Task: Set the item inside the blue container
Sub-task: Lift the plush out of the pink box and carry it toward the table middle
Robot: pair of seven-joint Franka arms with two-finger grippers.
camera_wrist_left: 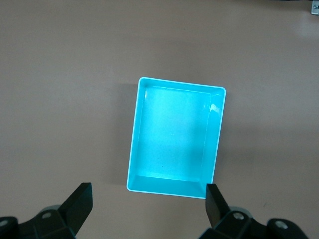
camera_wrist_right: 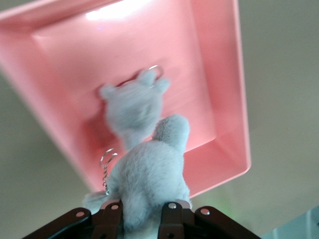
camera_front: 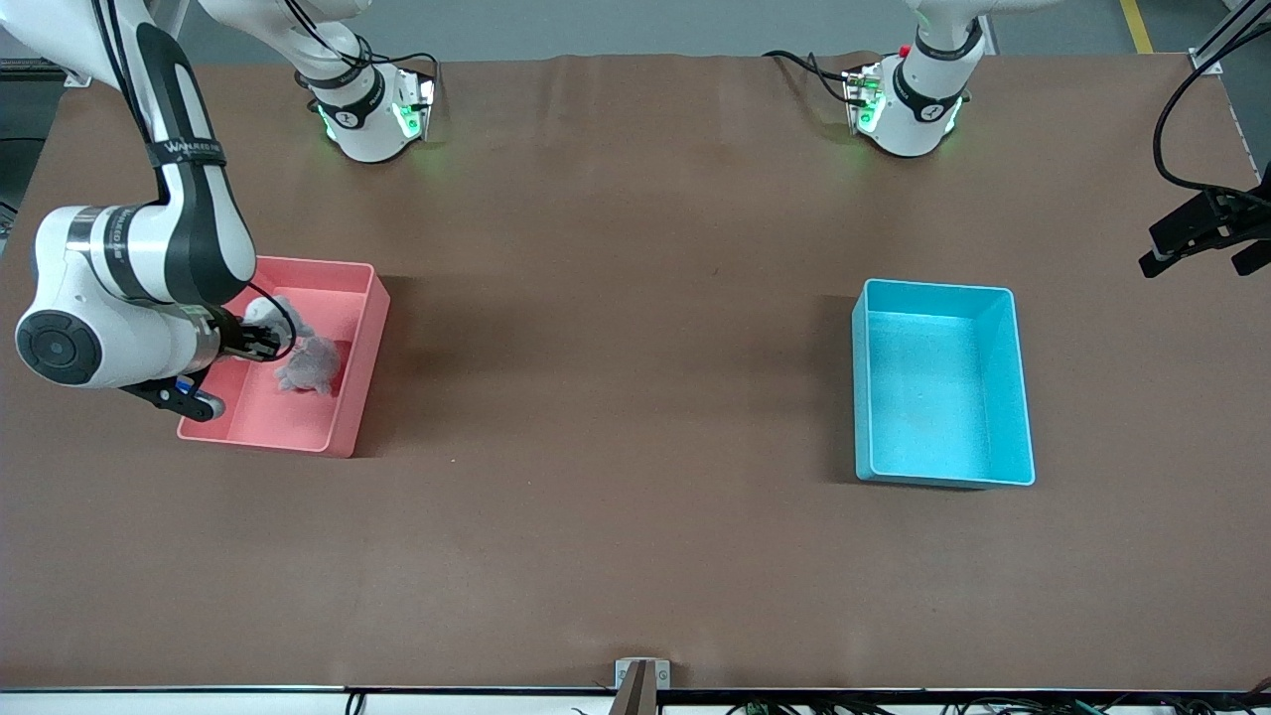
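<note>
The robot's right gripper will release the pale grey plush toy on the table midway (camera_front: 634,386) between the pink bin and the blue container. The toy now hangs just over the pink bin.
A pale grey plush toy (camera_front: 312,364) (camera_wrist_right: 149,174) with a small key chain hangs from my right gripper (camera_front: 266,345) (camera_wrist_right: 142,216), which is shut on its lower end just over the pink bin (camera_front: 363,357) (camera_wrist_right: 225,74). The blue container (camera_front: 938,288) (camera_wrist_left: 174,134) stands empty toward the left arm's end of the table. My left gripper (camera_front: 1197,258) (camera_wrist_left: 148,199) waits open, high above the table at that end, with nothing between its fingers. The blue container lies below it in the left wrist view.
A second, greyer plush toy (camera_front: 268,310) (camera_wrist_right: 132,107) with a key ring lies in the pink bin, nearer to the front camera than the held one. Brown table surface (camera_front: 616,328) spreads between the two bins.
</note>
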